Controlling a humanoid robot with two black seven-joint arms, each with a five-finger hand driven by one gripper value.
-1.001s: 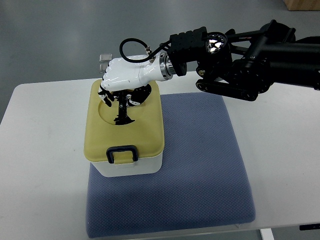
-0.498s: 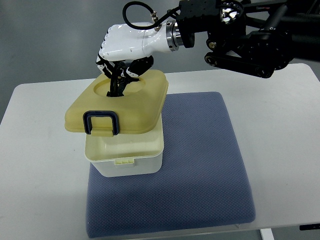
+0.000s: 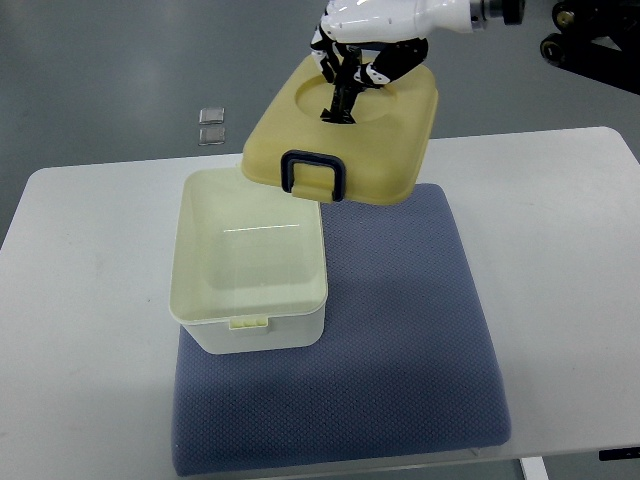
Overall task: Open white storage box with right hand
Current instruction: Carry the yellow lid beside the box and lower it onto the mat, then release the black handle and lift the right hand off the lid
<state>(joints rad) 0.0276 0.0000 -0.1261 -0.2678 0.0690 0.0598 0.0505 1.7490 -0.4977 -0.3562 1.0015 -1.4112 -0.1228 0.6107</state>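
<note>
My right gripper has the yellow lid. Next, I let go of it on the blue mat's near part [image 3: 408, 252], beside the white storage box.
The white storage box [image 3: 250, 300] stands open on the left part of the blue mat [image 3: 400, 340], its inside bare. Its yellow lid [image 3: 345, 135], with a dark blue latch [image 3: 314, 176] on the near edge, hangs tilted in the air above and to the right of the box. My right hand [image 3: 365, 40], white with black fingers, comes in from the upper right and is shut on the black handle [image 3: 338, 100] in the lid's round recess. The left arm does not show.
A white table [image 3: 90, 300] carries the mat and box. Two small clear squares [image 3: 210, 125] lie on the grey floor beyond the table's far edge. The right arm's black links [image 3: 590, 40] fill the top right corner.
The right hand has lifted the yellow lid off the box and carried it up and to the right. The box now stands open and has not moved.
</note>
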